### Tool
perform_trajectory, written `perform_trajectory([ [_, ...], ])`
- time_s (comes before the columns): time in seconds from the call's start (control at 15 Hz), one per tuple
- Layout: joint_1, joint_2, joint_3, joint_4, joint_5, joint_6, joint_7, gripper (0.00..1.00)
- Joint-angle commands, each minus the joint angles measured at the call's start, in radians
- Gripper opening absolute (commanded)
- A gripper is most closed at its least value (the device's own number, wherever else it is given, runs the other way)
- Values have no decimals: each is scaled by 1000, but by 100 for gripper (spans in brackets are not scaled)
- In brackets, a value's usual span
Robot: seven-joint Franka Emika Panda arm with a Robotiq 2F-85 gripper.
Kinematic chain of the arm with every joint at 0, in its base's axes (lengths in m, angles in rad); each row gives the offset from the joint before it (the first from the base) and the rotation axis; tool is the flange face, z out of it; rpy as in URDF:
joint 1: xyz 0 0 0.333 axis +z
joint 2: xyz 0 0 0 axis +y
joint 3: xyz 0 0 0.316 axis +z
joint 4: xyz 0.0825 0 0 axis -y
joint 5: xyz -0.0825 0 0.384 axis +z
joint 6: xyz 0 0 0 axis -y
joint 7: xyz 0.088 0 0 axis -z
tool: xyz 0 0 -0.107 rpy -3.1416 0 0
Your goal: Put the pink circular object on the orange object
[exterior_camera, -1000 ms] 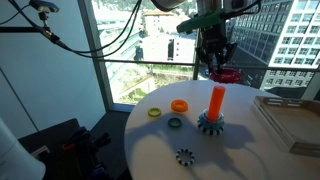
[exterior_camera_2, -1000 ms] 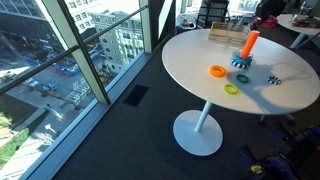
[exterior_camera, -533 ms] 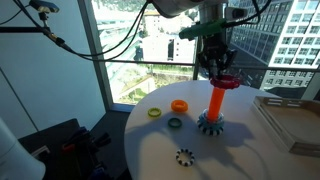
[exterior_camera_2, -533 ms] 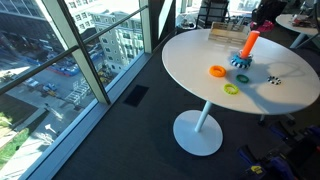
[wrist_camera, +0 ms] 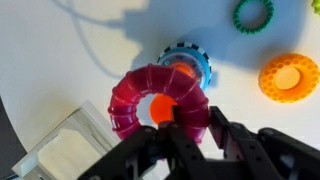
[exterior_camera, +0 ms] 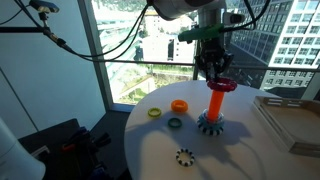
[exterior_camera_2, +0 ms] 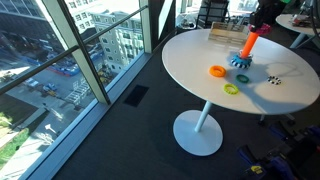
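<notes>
The pink ring, now held level at the peg's top, will sit around the orange peg just above the teal gear base [exterior_camera: 211, 112] [wrist_camera: 183, 72] after my gripper releases it.
My gripper [exterior_camera: 217, 72] is shut on the pink ring [exterior_camera: 223, 85] and holds it level at the top of the upright orange peg [exterior_camera: 215, 105], which rises from a teal gear base [exterior_camera: 210, 124]. In the wrist view the ring [wrist_camera: 150, 95] sits centred over the peg's orange top [wrist_camera: 157, 108], which shows through the ring's hole, with the gear base [wrist_camera: 190, 62] below and my fingers [wrist_camera: 190, 125] clamped on the ring's rim. In an exterior view the peg [exterior_camera_2: 249, 42] is small at the table's far side; the ring is hard to make out there.
On the round white table [exterior_camera: 160, 150] lie a flat orange ring [exterior_camera: 179, 105], a yellow-green ring [exterior_camera: 155, 112], a teal ring [exterior_camera: 175, 123] and a small black-and-white ring [exterior_camera: 184, 156]. A pale wooden tray [exterior_camera: 290, 122] stands beside the peg. Windows are behind.
My gripper has lowered the pink ring a little towards the peg's top and shifted it slightly sideways; the ring's hole now lines up with the peg.
</notes>
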Motion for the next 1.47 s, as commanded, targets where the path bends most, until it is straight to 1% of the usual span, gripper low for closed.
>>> perform_trajectory([
  [0.0, -6, 15, 5, 35, 6, -20, 10, 10],
  [0.33, -7, 17, 4, 33, 3, -14, 10, 10],
  [1.13, -19, 41, 9, 40, 30, -47, -6, 11],
  [1.2, -20, 41, 10, 40, 36, -49, -9, 16],
  [1.27, -21, 39, 10, 40, 42, -52, -10, 43],
  [1.33, -22, 39, 11, 40, 47, -55, -11, 52],
  [1.4, -23, 39, 11, 40, 54, -58, -12, 63],
])
